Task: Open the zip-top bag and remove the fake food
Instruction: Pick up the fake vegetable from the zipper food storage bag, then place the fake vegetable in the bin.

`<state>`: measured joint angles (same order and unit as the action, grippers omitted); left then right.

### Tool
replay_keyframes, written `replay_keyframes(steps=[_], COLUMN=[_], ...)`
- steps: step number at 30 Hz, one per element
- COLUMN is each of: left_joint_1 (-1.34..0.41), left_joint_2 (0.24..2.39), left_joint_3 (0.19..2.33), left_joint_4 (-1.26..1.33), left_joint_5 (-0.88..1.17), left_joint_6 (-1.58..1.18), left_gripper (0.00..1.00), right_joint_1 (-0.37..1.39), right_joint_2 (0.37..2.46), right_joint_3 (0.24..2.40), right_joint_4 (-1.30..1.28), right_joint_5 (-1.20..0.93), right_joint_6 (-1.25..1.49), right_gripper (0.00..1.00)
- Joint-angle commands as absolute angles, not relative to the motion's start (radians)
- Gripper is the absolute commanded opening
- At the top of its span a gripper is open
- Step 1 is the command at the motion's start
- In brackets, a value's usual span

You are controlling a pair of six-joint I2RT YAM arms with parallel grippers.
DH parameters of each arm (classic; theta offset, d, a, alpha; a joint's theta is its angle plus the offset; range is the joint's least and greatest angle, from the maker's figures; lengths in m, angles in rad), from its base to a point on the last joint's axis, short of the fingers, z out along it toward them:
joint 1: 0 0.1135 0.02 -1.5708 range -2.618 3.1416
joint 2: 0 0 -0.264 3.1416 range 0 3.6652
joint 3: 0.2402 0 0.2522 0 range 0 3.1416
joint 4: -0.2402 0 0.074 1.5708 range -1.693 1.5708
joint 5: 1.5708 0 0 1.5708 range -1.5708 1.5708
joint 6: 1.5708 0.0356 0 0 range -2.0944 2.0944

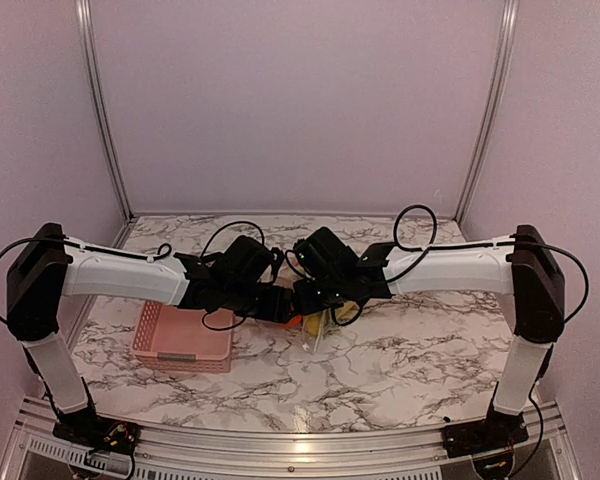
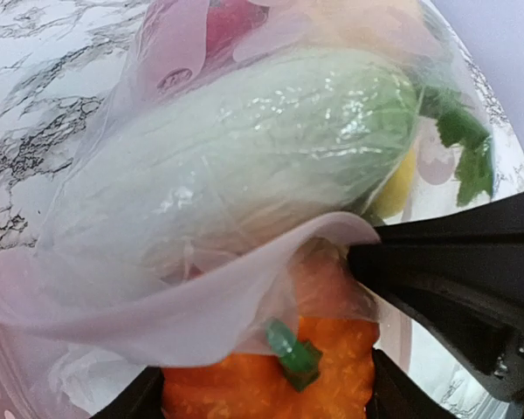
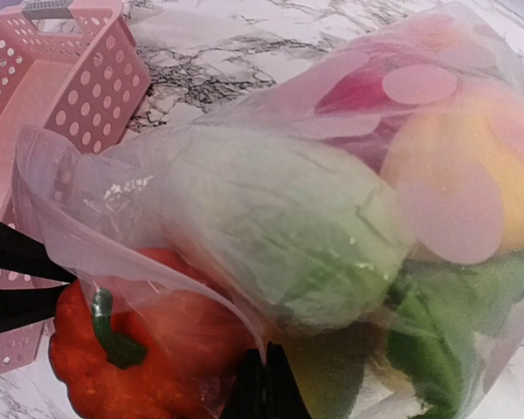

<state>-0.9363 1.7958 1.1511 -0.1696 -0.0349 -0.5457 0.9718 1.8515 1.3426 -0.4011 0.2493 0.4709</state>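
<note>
The robot's left gripper should release the orange pumpkin, now held at the bag's mouth, inside the far end of the pink perforated basket [image 1: 189, 291].
The clear zip-top bag [image 1: 318, 322] rests on the table, its mouth open. My right gripper [image 3: 264, 388] is shut, pinching the bag's edge [image 3: 157, 262]. My left gripper [image 2: 266, 397] is closed on an orange pumpkin [image 2: 244, 384] with a green stem at the bag's mouth; the pumpkin also shows in the right wrist view [image 3: 157, 349]. Inside the bag [image 2: 113, 297] lie a whitish-green cabbage [image 2: 244, 157], a red piece [image 2: 231, 22], a yellow piece [image 2: 397, 188] and green leaves [image 2: 463, 148]. In the top view the grippers [image 1: 285, 308] [image 1: 315, 298] almost touch.
The pink perforated basket [image 1: 183, 340] stands on the marble table left of the bag, under my left arm, and looks empty; it also shows in the right wrist view [image 3: 61, 78]. Walls with metal rails close off the back and sides.
</note>
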Motion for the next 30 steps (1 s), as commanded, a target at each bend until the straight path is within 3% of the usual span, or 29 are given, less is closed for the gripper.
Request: replay_keyframes(steps=[1, 30], left_joint_1=[-0.943, -0.892], left_joint_2=[1.732, 1.390], left_joint_3=[1.123, 0.937], left_joint_4=[-0.113, -0.193], left_joint_5=[-0.038, -0.133], left_joint_6=[-0.538, -0.594], left_gripper=[0.57, 0.57], right_joint_1=[0.983, 0.982], right_joint_2=[1.857, 1.856], right_joint_3=[1.339, 1.408], right_joint_4=[-0.403, -0.382], right_joint_5=[0.260, 0.221], right_joint_6=[0.472, 0.442], right_gripper=[0.00, 0.00])
